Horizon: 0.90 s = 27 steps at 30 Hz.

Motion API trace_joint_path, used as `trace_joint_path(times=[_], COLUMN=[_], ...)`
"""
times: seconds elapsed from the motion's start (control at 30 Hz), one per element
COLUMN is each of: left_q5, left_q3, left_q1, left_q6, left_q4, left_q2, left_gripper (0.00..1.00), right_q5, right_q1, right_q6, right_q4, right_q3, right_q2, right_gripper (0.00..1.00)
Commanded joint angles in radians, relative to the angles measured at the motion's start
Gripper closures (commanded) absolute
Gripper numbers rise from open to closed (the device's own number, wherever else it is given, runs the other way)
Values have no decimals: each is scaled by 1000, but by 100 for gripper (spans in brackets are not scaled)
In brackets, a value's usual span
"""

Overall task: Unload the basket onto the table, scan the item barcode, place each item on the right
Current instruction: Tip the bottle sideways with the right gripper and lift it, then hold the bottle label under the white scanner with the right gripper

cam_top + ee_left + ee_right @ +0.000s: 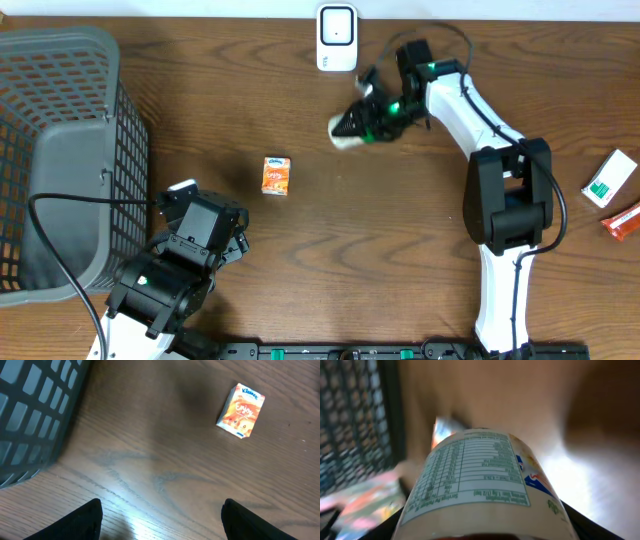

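Next, I let go of the cream-coloured bottle with my right gripper on the wood [563,178] next to the green-and-white box, on that box's side toward the middle of the table.
My right gripper [362,122] is shut on the item, a cream-coloured bottle [344,133], and holds it just below the white scanner [337,38] at the table's back edge. In the right wrist view the bottle [480,480] fills the frame with its nutrition label facing the camera, and a dark finger [582,522] shows at its right side. No barcode shows in any view. My left gripper [243,232] is raised high at the front left, open and empty, with both fingertips [82,521] spread wide over bare wood.
A small orange Kleenex pack [277,175] lies mid-table and also shows in the left wrist view [241,411]. A grey mesh basket [70,70] fills the left side. A green-and-white box [610,178] and a red packet [622,220] lie at the right edge.
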Motion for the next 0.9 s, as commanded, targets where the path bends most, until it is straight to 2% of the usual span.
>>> trace_joint_path(times=[0.0,0.17,0.3,0.47,0.7,0.87], left_q5=[-13,-13,-13,-13,-13,-13], left_q3=[0,0,0,0,0,0], left_q1=[-2,-2,-2,-2,-2,-2], left_q6=[6,6,6,6,6,6], left_q4=[-3,-3,-3,-3,-3,-3], left_q2=[0,0,0,0,0,0], left_gripper=[23,23,23,23,23,23], right_q5=[166,339,587,854,1073,1146], right_q1=[26,53,94,150,188,196], right_q6=[74,75,110,116,127,127], right_q4=[50,103,133,235,492,629], right_q3=[69,170,241,242,218,218], right_q2=[-3,-3,-3,-3,16,89], right_gripper=[62,64,66,65,65,57])
